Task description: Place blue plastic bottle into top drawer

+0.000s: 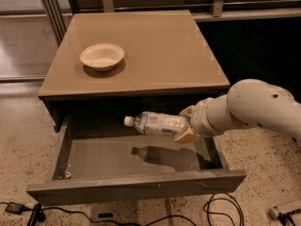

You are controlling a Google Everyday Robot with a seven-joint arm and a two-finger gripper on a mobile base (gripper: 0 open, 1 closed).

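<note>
Next, my gripper lets go of the plastic bottle on the middle of the open drawer's grey bottom (151, 140). The bottle is now held above that drawer.
The plastic bottle (157, 124) is clear with a white cap and a pale printed label. It lies on its side, cap pointing left, held in the air above the open top drawer (136, 185). My gripper (186, 125) comes in from the right on a white arm and is shut on the bottle's base end. The bottle's shadow falls on the drawer's grey floor just below it. The drawer is pulled out wide under the tan table top.
A cream round bowl (102, 56) sits on the tan table top (160, 46) at the left. Black cables (221, 208) lie on the speckled floor in front of the drawer. A metal frame and dark panel stand behind the table.
</note>
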